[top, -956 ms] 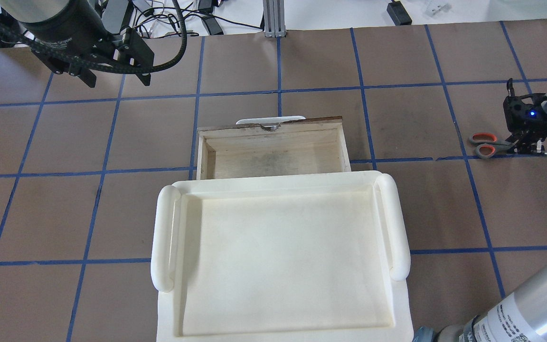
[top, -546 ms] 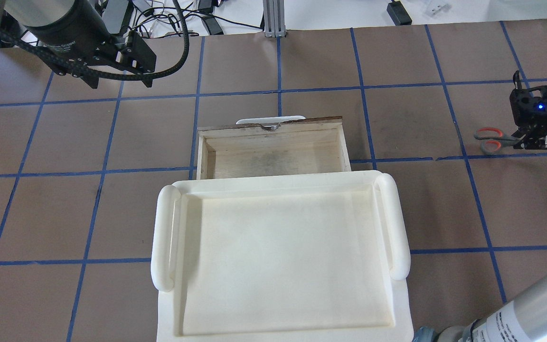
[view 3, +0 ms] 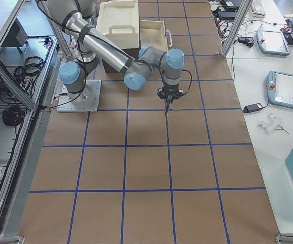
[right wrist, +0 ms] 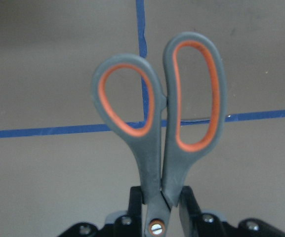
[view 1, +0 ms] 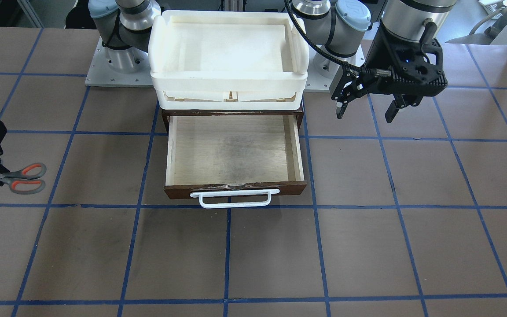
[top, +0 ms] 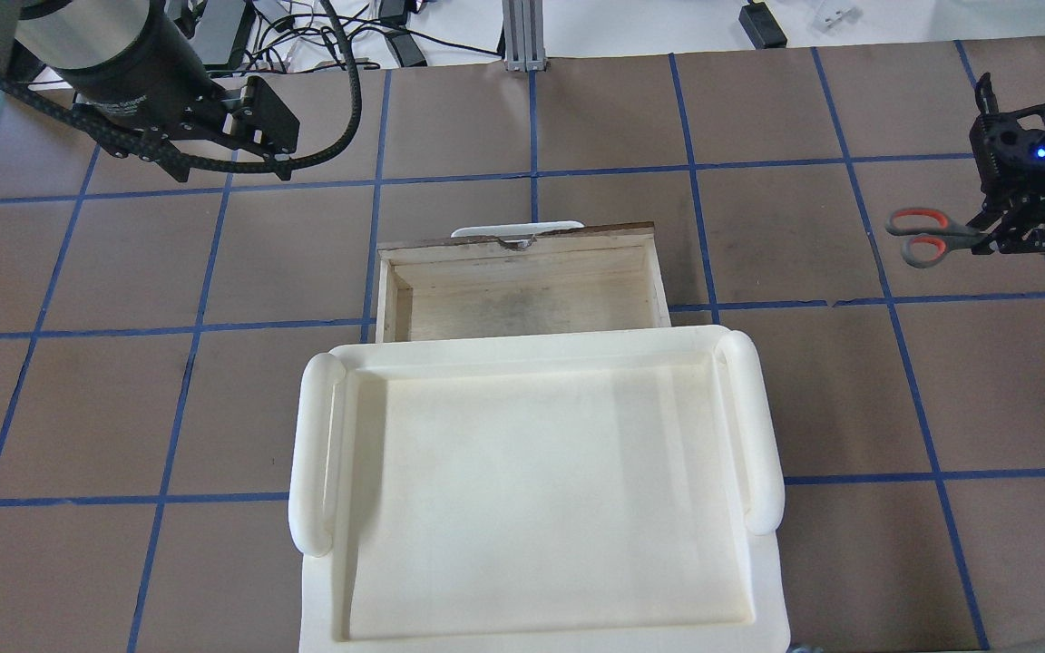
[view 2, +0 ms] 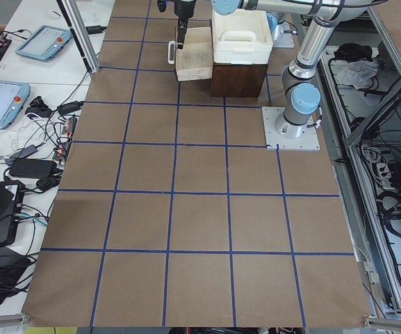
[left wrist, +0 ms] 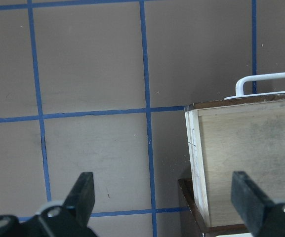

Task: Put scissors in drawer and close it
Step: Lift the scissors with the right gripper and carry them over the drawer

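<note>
I need to set the scissors on the middle of the open drawer's wooden bottom (view 1: 235,148) with my right gripper.
The scissors (top: 926,236), grey handles with orange-red inner loops, hang in my right gripper (top: 1017,238) above the table at the far right, well right of the drawer. In the right wrist view the jaws are shut on the scissors (right wrist: 159,128) near the pivot, handles pointing away. The scissors also show in the front view (view 1: 22,178) at the left edge. The drawer (top: 386,299) is pulled open and empty, with a dark brown front (view 1: 236,189) and a white bar handle (view 1: 234,199). My left gripper (view 1: 365,116) is open and empty, hovering beside the drawer's left side (left wrist: 191,148).
A large white plastic tray (top: 758,426) sits on top of the dark cabinet that holds the drawer. The table is brown with blue grid tape. Cables and tablets lie beyond the table's far edge.
My right gripper has lifted the scissors higher and moved them a little sideways, and their handles now sit closed together. My left gripper has shifted slightly.
</note>
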Available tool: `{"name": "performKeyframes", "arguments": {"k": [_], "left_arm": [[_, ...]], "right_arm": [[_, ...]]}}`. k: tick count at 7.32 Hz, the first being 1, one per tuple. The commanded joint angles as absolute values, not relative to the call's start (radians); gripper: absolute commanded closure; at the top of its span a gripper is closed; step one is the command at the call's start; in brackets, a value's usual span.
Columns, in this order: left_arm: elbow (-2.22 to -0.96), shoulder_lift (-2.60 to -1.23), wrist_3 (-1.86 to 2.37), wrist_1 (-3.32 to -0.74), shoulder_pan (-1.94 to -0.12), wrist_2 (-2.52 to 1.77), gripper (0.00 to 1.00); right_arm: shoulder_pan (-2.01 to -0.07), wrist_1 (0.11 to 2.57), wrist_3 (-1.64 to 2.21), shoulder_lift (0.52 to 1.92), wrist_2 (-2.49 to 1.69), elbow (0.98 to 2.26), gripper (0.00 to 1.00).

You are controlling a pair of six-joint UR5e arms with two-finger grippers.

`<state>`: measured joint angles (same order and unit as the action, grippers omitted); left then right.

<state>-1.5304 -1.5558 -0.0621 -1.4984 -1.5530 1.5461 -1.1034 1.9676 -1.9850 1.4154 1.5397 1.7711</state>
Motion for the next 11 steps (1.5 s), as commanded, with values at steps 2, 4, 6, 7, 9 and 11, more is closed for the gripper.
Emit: {"name": "performKeyframes", "arguments": {"k": [2,4,6,7,9,11], "left_arm": [[-1.542,-1.560,-0.061,-1.490,-1.551,1.542,0.00],[-1.542,-1.572,-0.055,-1.489,-1.554,1.540,0.00],[-1.552,-1.554,-0.063,-1.490,-1.552,1.551,0.00],[-1.566,-1.551,-0.055,-1.489,-1.552,1.542,0.00],[-1.572,-1.548,-0.105,-1.486,-1.546,1.551,0.00],[-1.574,-1.549,-0.129,-1.483,-1.546,1.548,0.00]], "right_arm": [[-1.286,1.835,-1.858,1.569,1.532,1.772,0.91],[-1.444,1.833,-1.705,1.592,1.531,1.770,0.91],[-1.592,1.848,-1.541,1.588,1.529,1.770,0.92],[-1.641,1.851,-1.475,1.580,1.529,1.772,0.92],[-1.741,1.902,-1.384,1.556,1.529,1.772,0.93],[-1.849,1.962,-1.284,1.505,1.540,1.770,0.93]]}}
